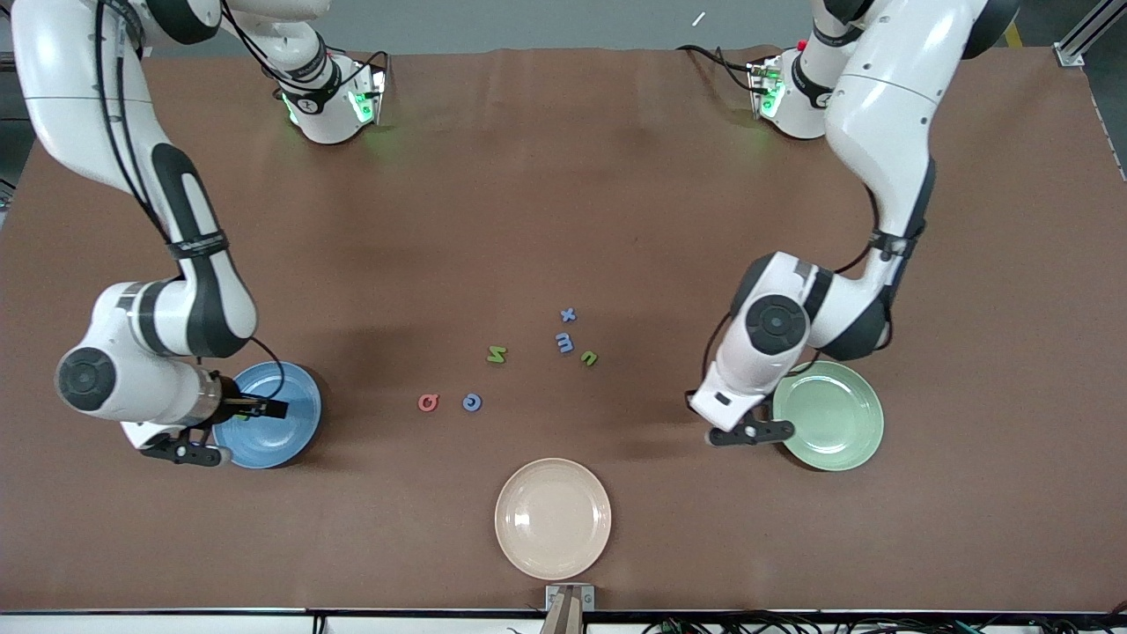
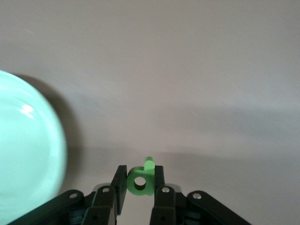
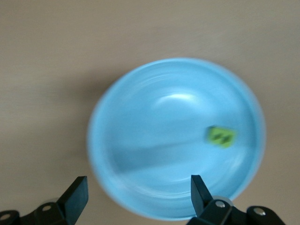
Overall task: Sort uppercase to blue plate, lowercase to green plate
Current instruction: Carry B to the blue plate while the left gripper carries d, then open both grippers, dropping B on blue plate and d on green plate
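The pinkish-red Q, the loose letter nearest the blue plate, is uppercase, so my right gripper should close on the round sides (image 1: 428, 402) of it.
My right gripper (image 1: 267, 409) is open over the blue plate (image 1: 286, 440), seen from above in the right wrist view (image 3: 154, 140). A green B (image 3: 220, 136) lies in that plate. My left gripper (image 2: 140, 183) is shut on the green p (image 2: 139, 181), just above the table beside the green plate (image 1: 836, 423); the plate's edge shows in the left wrist view (image 2: 28, 150). In the front view the left arm hides the letter it holds. On the table lie green N (image 1: 497, 355), pinkish-red Q (image 1: 428, 402), blue C (image 1: 472, 402), blue x (image 1: 568, 314), blue m (image 1: 564, 342) and green n/u (image 1: 589, 357).
A beige plate (image 1: 553, 518) stands at the table's edge nearest the front camera, midway between the two arms. The loose letters lie in a small group at mid table, between the blue and green plates.
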You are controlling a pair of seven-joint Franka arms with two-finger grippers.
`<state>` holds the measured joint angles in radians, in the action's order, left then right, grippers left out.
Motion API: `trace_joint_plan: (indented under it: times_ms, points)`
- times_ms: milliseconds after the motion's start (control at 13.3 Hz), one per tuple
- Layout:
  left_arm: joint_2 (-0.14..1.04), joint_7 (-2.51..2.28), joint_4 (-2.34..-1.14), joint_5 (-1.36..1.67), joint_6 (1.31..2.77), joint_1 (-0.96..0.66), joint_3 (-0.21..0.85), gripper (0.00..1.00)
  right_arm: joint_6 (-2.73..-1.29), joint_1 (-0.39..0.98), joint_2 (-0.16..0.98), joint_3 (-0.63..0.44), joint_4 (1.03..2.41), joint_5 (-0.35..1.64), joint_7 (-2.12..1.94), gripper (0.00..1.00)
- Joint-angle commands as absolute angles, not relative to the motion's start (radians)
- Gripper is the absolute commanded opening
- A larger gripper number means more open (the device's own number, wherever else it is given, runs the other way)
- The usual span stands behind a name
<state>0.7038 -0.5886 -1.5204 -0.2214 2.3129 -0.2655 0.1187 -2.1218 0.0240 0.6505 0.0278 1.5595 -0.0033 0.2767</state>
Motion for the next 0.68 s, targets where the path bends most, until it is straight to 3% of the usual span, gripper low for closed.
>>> trace_joint_plan:
  times_ms: [0, 300, 600]
  points:
    - [0.655, -0.525, -1.542, -0.249, 2.298, -0.184, 0.126, 0.08, -2.146, 0.145, 0.64, 0.023, 1.571, 0.0, 0.51, 0.97]
    - [0.669, -0.442, -1.592, -0.245, 2.298, -0.086, 0.13, 0.08, -2.296, 0.285, 0.689, 0.023, 1.574, 0.08, 0.655, 0.97]
    - [0.71, -0.448, -1.611, -0.244, 2.301, -0.057, 0.13, 0.11, -2.396, 0.333, 0.753, 0.023, 1.586, 0.083, 0.701, 0.96]
